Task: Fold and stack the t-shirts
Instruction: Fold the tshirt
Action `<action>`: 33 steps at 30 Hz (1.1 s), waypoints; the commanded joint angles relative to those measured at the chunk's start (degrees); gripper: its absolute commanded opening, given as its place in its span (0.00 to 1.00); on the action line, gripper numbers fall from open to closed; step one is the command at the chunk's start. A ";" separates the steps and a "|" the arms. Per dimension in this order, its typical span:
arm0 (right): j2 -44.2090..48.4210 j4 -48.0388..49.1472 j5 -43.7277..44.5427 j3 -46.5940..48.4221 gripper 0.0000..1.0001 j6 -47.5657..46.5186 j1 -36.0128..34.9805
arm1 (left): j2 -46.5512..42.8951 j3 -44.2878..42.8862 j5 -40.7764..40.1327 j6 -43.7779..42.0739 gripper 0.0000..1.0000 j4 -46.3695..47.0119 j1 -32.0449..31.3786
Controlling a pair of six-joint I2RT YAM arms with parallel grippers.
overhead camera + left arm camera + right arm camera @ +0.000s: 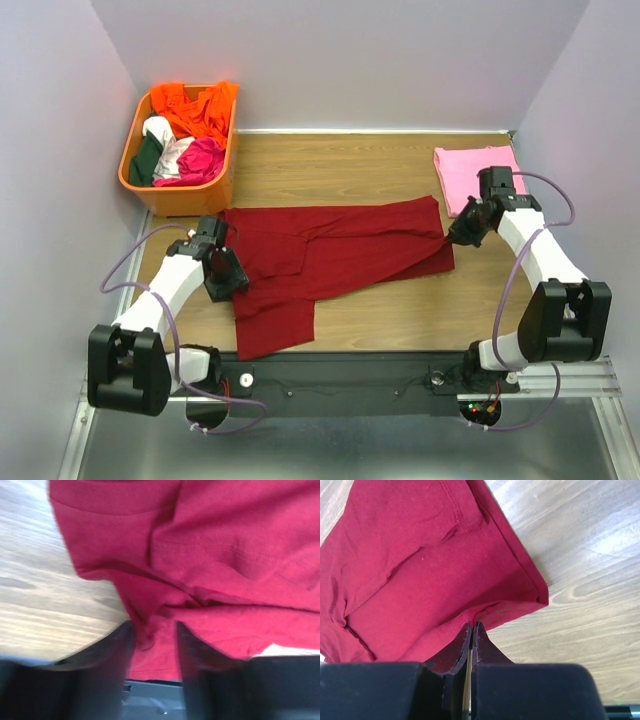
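The near layer of the maroon t-shirt slants toward the table's near edge. So my left gripper should grab the t-shirt's bunched shoulder [144, 629] by the collar and carry it toward the basket.
The maroon t-shirt [330, 250] lies spread across the middle of the wooden table, partly folded over itself, with one part hanging toward the near edge. My left gripper [228, 282] is over its left part. In the left wrist view the jaws [154, 629] stand apart with maroon cloth [225, 545] between them. My right gripper [456, 237] is at the shirt's right edge. In the right wrist view it [472, 625] is pinched shut on the maroon hem [435, 575]. The light pink t-shirt [470, 172] lies folded at the back right.
An orange basket [185, 192] with several mixed garments stands at the back left, close to the left arm. Walls close in the table on the left, back and right. A metal rail [330, 375] runs along the near edge.
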State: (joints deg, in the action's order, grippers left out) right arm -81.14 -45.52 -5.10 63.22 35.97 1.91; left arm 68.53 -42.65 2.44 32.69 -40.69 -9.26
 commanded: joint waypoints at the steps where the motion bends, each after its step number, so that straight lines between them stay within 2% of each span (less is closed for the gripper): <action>1: 1.43 3.42 -1.22 -1.26 0.01 -0.99 0.20 | -3.84 4.50 3.18 2.81 0.58 1.48 0.20; 12: 2.48 4.12 -1.84 -3.01 0.01 -1.07 0.20 | -7.71 4.07 3.28 4.14 0.60 -1.15 0.20; 13: 2.48 4.29 -1.84 -3.10 0.01 -0.99 0.20 | -7.80 4.16 3.45 4.31 0.58 -1.06 0.29; 16: 2.57 4.30 -1.93 -3.10 0.01 -1.07 0.20 | -7.71 3.89 4.59 4.32 0.43 -2.11 0.20; 17: 2.66 4.30 -1.93 -3.02 0.01 -1.25 0.20 | -7.97 3.63 4.86 4.31 0.33 -2.64 0.20; 20: 3.45 4.21 -1.05 -2.58 0.01 -1.51 0.20 | -9.72 1.88 5.03 4.40 0.13 -4.22 0.29; 23: 4.06 4.12 -1.05 -2.31 0.01 -1.43 0.20 | -10.87 0.30 5.91 4.66 0.00 -6.68 0.20; 33: 8.10 2.63 -1.75 -3.98 0.01 -2.04 0.20 | -17.38 -3.40 6.87 5.98 0.00 -14.59 0.20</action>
State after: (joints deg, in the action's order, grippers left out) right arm -76.18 -43.31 -6.74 59.92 35.18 1.91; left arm 53.25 -43.70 8.25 37.85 -50.28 -9.26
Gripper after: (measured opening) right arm 0.032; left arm 0.080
